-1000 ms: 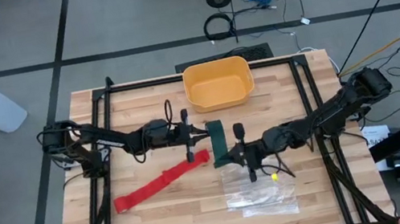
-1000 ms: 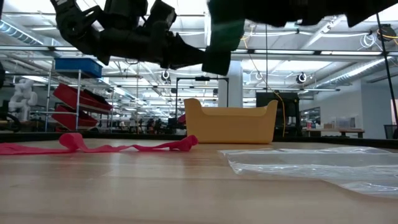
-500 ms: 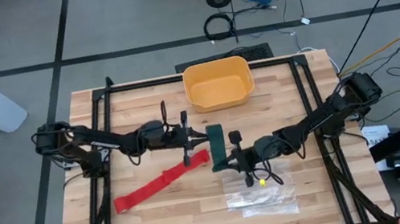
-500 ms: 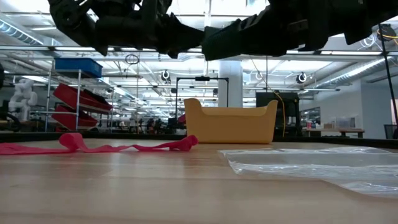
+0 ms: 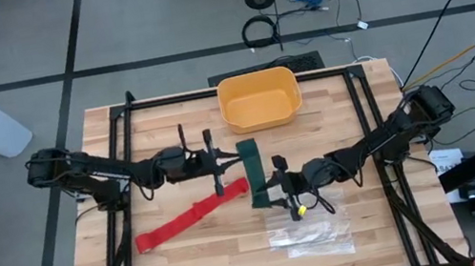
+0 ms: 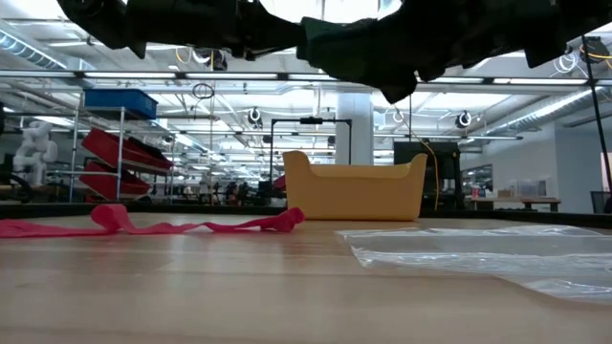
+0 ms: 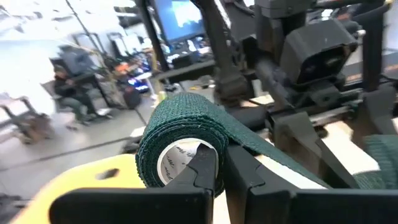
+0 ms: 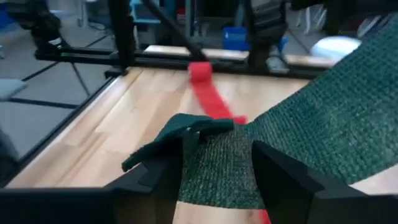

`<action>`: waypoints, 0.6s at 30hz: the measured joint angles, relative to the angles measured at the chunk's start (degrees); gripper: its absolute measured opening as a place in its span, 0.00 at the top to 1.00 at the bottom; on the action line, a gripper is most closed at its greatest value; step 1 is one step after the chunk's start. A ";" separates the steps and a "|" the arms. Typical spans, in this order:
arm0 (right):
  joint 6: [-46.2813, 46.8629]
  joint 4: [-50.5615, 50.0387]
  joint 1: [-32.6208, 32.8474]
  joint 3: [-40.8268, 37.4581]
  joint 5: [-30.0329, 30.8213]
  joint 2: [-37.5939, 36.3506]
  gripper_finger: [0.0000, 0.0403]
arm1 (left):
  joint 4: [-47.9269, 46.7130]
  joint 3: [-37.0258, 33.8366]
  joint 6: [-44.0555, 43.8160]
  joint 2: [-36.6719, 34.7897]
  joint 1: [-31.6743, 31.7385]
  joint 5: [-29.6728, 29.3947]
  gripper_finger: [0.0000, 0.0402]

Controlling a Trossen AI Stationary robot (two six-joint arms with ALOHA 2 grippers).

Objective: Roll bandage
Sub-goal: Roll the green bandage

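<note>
The bandage's loose end hangs floppy past my right gripper's open fingers, so that gripper should pinch it near the bandage's tip (image 8: 147, 151) before wrapping it around the roll.
A dark green bandage hangs above the table's middle. Its roll (image 7: 177, 146), wound on a white core, is in my shut left gripper (image 5: 232, 159). From the roll a green strip (image 5: 255, 173) runs toward the near edge to my right gripper (image 5: 270, 191). That gripper is open, and the strip's free end (image 8: 217, 155) lies between its fingers. A bright red bandage strip (image 5: 195, 214) lies flat and unrolled on the table, below and to the left of both grippers. My left gripper holds the green roll by its wall (image 7: 211, 163), one finger inside the white core and one outside. The fingers come level from the table's left. The roll is lifted clear, and the strip leaves it toward my right gripper. My right gripper has the strip's free end (image 8: 214, 167) lying flat in the gap between its open fingers (image 8: 280, 177). Whether the fingers touch the strip's edges I cannot tell. The end's tip (image 8: 180, 130) flops loosely beyond the fingers.
A yellow bin (image 5: 259, 98) stands at the table's far middle. A clear plastic bag (image 5: 313, 236) lies flat near the front right, under my right arm. Black frame rails (image 5: 122, 162) run along both sides of the table.
My left gripper has risen and drawn back toward the table's left with the green roll. My right gripper has rolled about its own axis and sunk a little. The strip's end between the grippers still shows its broad face from above. The red strip has stayed put.
</note>
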 joint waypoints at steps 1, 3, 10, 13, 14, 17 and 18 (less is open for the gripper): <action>-1.40 1.23 -0.10 -0.01 1.04 0.00 0.55 | 0.44 0.00 0.31 0.00 0.03 -0.20 0.97; -6.50 2.36 -0.14 0.06 5.35 -0.11 0.55 | 1.52 0.00 1.58 0.00 0.03 -0.34 0.97; -30.04 0.05 0.26 0.02 23.37 -0.07 0.55 | 4.04 0.01 4.59 -0.73 0.03 0.06 0.97; -40.64 0.10 0.90 0.02 24.49 -0.07 0.55 | 3.84 0.00 4.71 -1.30 0.16 0.30 0.97; -44.89 0.11 1.15 0.02 24.84 -0.07 0.55 | 3.97 0.00 4.69 -1.38 0.21 0.67 0.97; -57.62 1.75 1.97 -0.01 25.36 -0.04 0.55 | 2.77 0.75 4.30 -1.36 0.83 3.08 0.97; -61.73 2.91 2.40 -0.01 26.09 -0.04 0.55 | 2.45 1.01 4.19 -1.36 0.94 3.50 0.97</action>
